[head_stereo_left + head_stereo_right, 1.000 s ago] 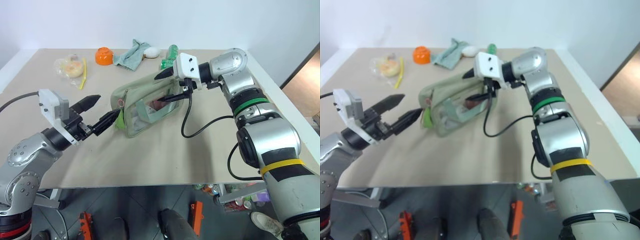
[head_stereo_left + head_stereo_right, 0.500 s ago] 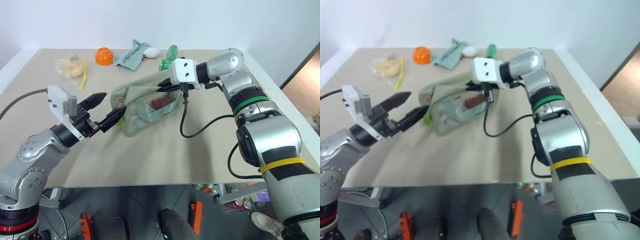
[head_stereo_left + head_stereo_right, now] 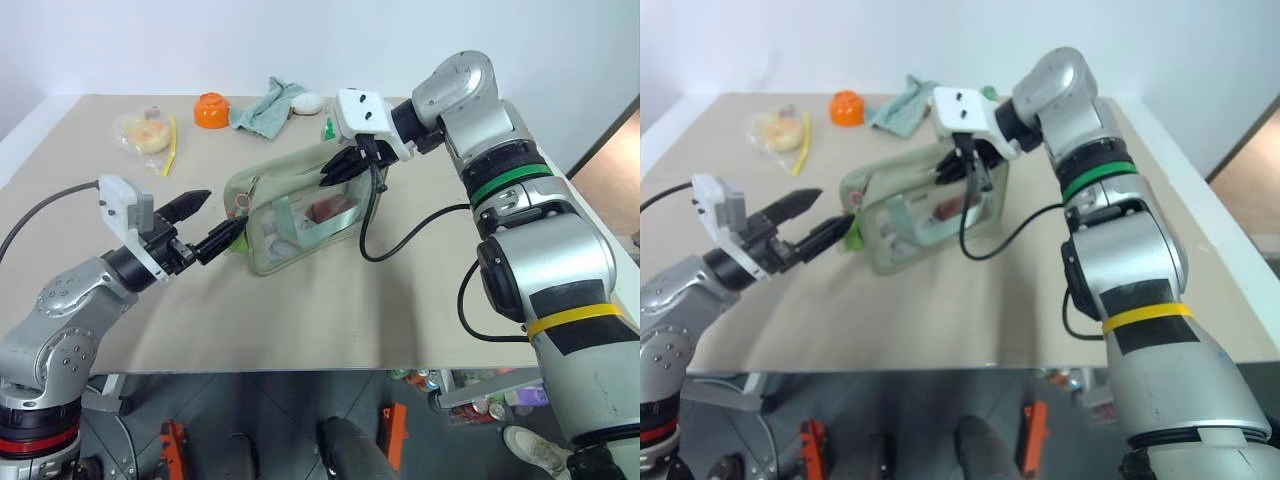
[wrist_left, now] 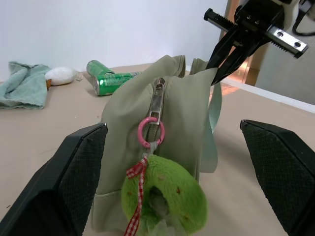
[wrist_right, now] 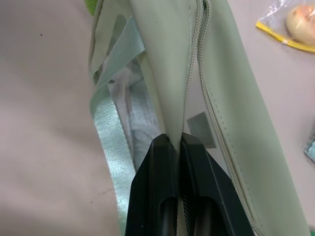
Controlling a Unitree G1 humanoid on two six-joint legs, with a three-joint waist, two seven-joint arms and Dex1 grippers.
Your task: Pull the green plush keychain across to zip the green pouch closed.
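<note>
Next, my right gripper turns the slanting green pouch square and takes its end (image 3: 997,190) opposite the keychain, since it is pinching the pouch's rim midway along the zipper.
The green pouch (image 3: 300,205) lies mid-table, its clear panel facing me and its top zipper (image 5: 196,73) partly open. My right gripper (image 3: 335,172) is shut on the fabric at the pouch's right end, its fingers (image 5: 165,162) pinching beside the zipper and holding that end up. From a pink ring on the zipper pull at the left end hangs the green plush keychain (image 4: 165,194). My left gripper (image 3: 218,215) is open right at that end, and its fingers (image 4: 81,167) stand either side of the keychain without touching it.
At the back of the table sit an orange bowl (image 3: 210,108), a teal rag (image 3: 262,108), a white lump (image 3: 305,101) and two green cans (image 4: 110,81). A clear bag of food (image 3: 145,130) lies at the back left. The near table edge runs below the pouch.
My right gripper has shut on the pouch's right end and lifted it a little, tilting the pouch. The left gripper stays open by the keychain.
</note>
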